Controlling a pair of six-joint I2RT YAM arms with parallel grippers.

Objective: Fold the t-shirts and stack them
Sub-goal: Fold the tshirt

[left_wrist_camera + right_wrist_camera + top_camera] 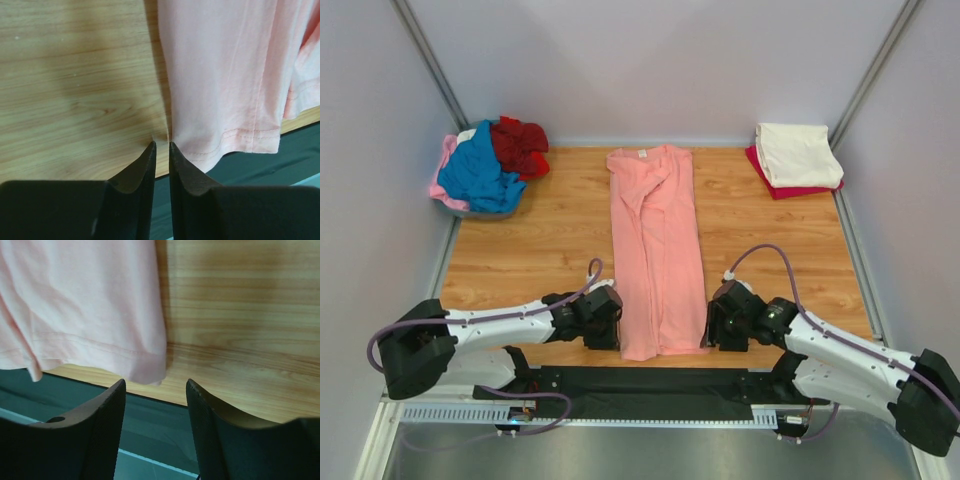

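The fingers of my left gripper are almost closed over wood next to the salmon-pink t-shirt, so next I open them and take the t-shirt's hem corner [194, 154] before folding.
A salmon-pink t-shirt [655, 250] lies folded into a long narrow strip down the middle of the wooden table, collar at the far end. My left gripper [613, 333] sits low at its near left corner. In the left wrist view the gripper [162, 144] is almost closed with nothing between the fingers, and the shirt's hem [225, 75] lies just to their right. My right gripper [713, 330] is at the near right corner. In the right wrist view the gripper [156, 382] is open and empty, with the hem corner [85, 305] just ahead of the left finger.
A heap of blue [475, 170], dark red [520, 145] and pale pink [445, 165] shirts sits at the back left. A folded cream shirt [797, 153] lies on a folded dark red one [790, 190] at the back right. A dark mat [650, 385] borders the near edge.
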